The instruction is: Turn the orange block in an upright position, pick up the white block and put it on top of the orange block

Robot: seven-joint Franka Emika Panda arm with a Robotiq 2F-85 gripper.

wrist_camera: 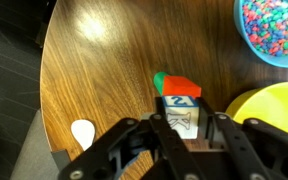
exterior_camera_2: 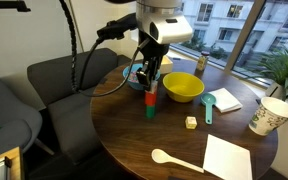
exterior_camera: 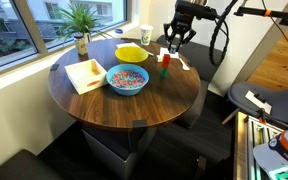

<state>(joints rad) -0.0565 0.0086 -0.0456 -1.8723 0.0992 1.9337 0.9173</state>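
Observation:
I should release the white block, now hanging directly over the orange block, on the orange block's top [exterior_camera: 166,51] [wrist_camera: 181,90], above the small green block by the yellow bowl.
The orange block [exterior_camera: 165,58] stands on a small green block [exterior_camera: 164,70] near the table's edge; both also show in an exterior view [exterior_camera_2: 151,97] and in the wrist view [wrist_camera: 181,87]. My gripper [wrist_camera: 181,128] is shut on the white block [wrist_camera: 181,112], which carries a blue "2" and a "K". The gripper [exterior_camera_2: 151,78] hangs directly over the orange block, with the white block just above its top. I cannot tell whether they touch.
A yellow bowl [exterior_camera_2: 183,87] sits right beside the stack. A blue bowl of candies [exterior_camera: 127,79], a pale tray [exterior_camera: 85,75], a white cup [exterior_camera_2: 270,117], a white spoon [exterior_camera_2: 174,160], a teal scoop [exterior_camera_2: 208,105] and a small tan cube [exterior_camera_2: 191,122] lie around the round table [exterior_camera: 134,110].

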